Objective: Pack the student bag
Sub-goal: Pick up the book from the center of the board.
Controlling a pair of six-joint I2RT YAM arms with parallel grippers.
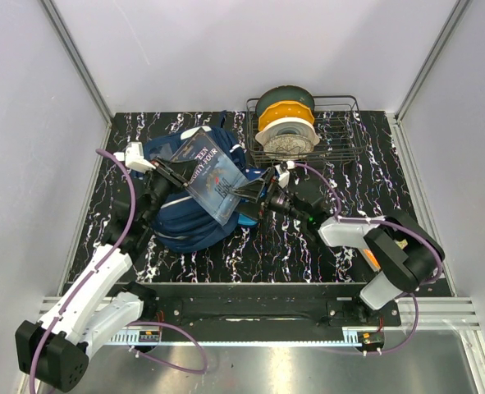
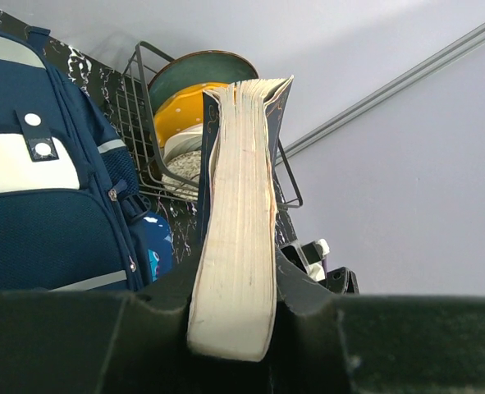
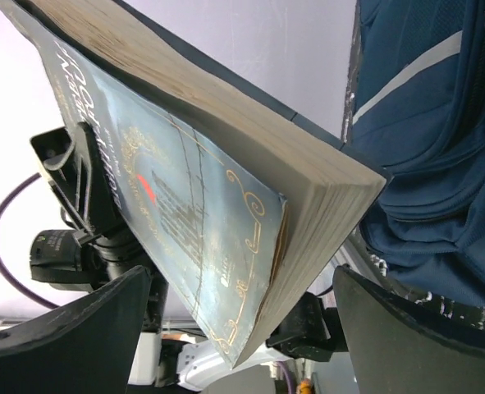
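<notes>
The book's lower corner slants between the right gripper's fingers, so the robot should square them up and take the book's bottom edge (image 3: 308,250) before the left gripper opens.
The student bag (image 1: 180,220) lies on its back, left of the table's centre, navy with white patches (image 2: 37,222). Above it hangs a thick paperback book (image 1: 213,176) with a dusty blue cover. My left gripper (image 1: 175,174) is shut on the book's edge; in the left wrist view the page block (image 2: 238,213) stands up between the two fingers (image 2: 234,328). My right gripper (image 1: 254,197) is open. In its own view the book's lower corner (image 3: 250,312) sits between the wide-apart fingertips (image 3: 242,336) and touches neither. The bag (image 3: 423,148) fills that view's right side.
A black wire basket (image 1: 345,139) with several plates and bowls (image 1: 287,123) stands at the back right, close behind the book. A bright blue patterned pouch (image 2: 156,254) lies beside the bag. Grey walls close in the black marbled table (image 1: 308,246).
</notes>
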